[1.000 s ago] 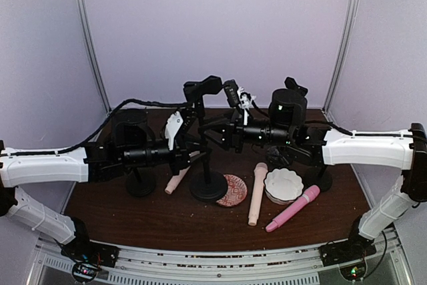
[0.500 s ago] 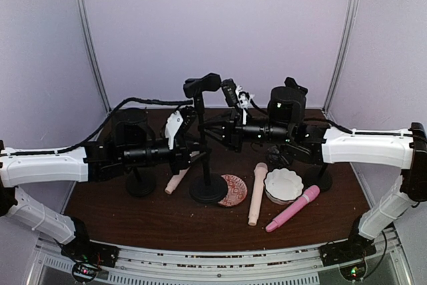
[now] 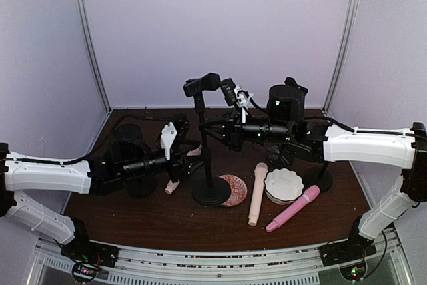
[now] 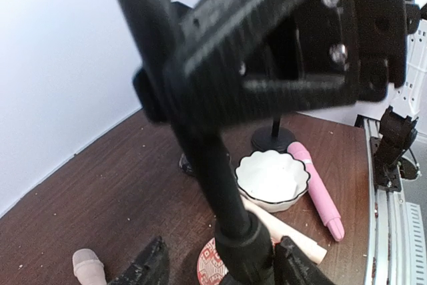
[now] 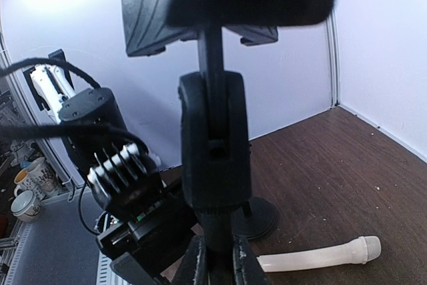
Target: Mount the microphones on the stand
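Note:
I will grab the lower pole (image 3: 207, 166) with my left gripper and help move the stand forward, clear of the red patterned dish, because the stand's base overlaps that dish.
The black stand (image 3: 203, 139) is upright mid-table, its clip head (image 3: 201, 85) empty. My right gripper (image 3: 212, 129) is shut on the stand's pole (image 5: 215, 231) just below the swivel joint. My left gripper (image 3: 194, 163) is open, its fingers (image 4: 149, 268) on either side of the lower pole (image 4: 243, 248). A cream microphone (image 3: 257, 192) and the pink microphone (image 3: 293, 208) lie right of the base. The pink microphone also shows in the left wrist view (image 4: 319, 191). A second cream microphone (image 3: 174, 184) lies left of the base, partly hidden by my left arm.
A white scalloped bowl (image 3: 283, 185) sits between the cream and pink microphones. A red patterned dish (image 3: 234, 189) leans by the stand's base (image 3: 211, 192). Two more black stands rest at the left (image 3: 139, 185) and right (image 3: 321, 179). Walls close in behind and at both sides.
My left arm has dropped lower and its gripper has slid down the pole. The right gripper keeps its hold on the pole. The microphones have not moved.

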